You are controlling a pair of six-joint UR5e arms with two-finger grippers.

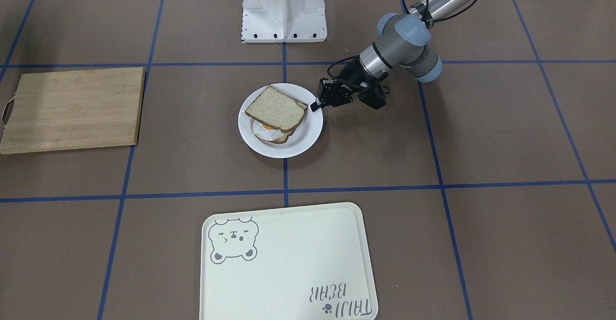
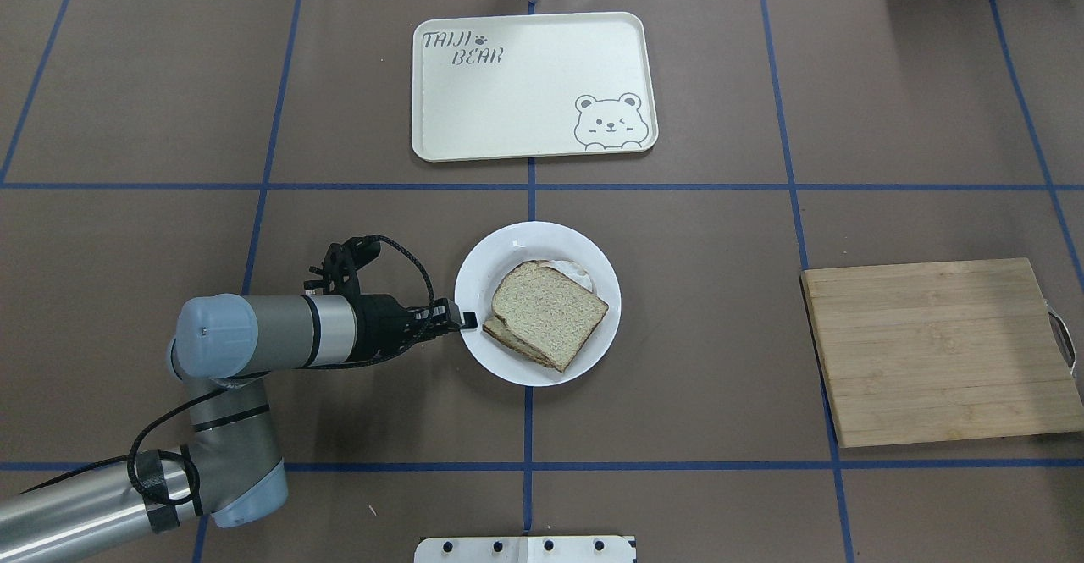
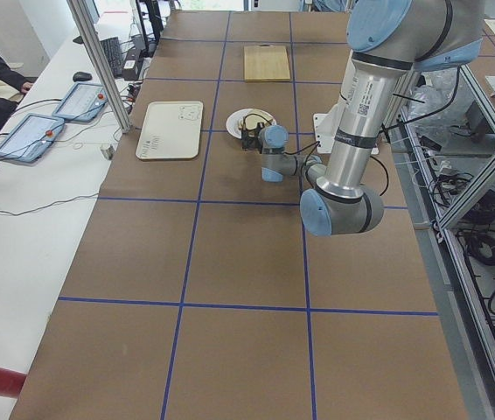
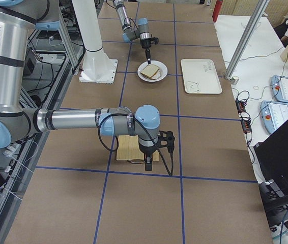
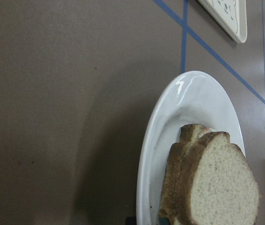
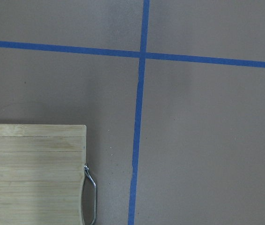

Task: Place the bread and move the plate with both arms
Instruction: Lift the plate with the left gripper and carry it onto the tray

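I will use my left gripper to release the white plate, which sits mid-table now, on the cream bear tray point(image 1: 291, 273), between the bear face and the lettering.
The white plate point(image 2: 508, 250) sits mid-table and also shows in the front view point(image 1: 308, 137). The pale bread slice point(image 2: 549, 309) lies on top of a fried egg and a lower slice on the plate. My left gripper point(image 2: 466, 319) reaches in at a slant and is shut on the plate's rim on the robot's left; it shows in the front view point(image 1: 317, 104) too. The left wrist view shows the plate point(image 5: 188, 103) and bread point(image 5: 217, 187) close up. My right gripper point(image 4: 149, 165) hangs over the bare table just past the handle of the wooden cutting board point(image 4: 126, 150); I cannot tell if it is open or shut.
A cream bear tray point(image 2: 533, 80) lies beyond the plate, at the table's far side. The cutting board point(image 2: 940, 351) with a metal handle point(image 6: 91, 192) lies on the robot's right. The white robot base point(image 1: 284, 7) stands behind the plate.
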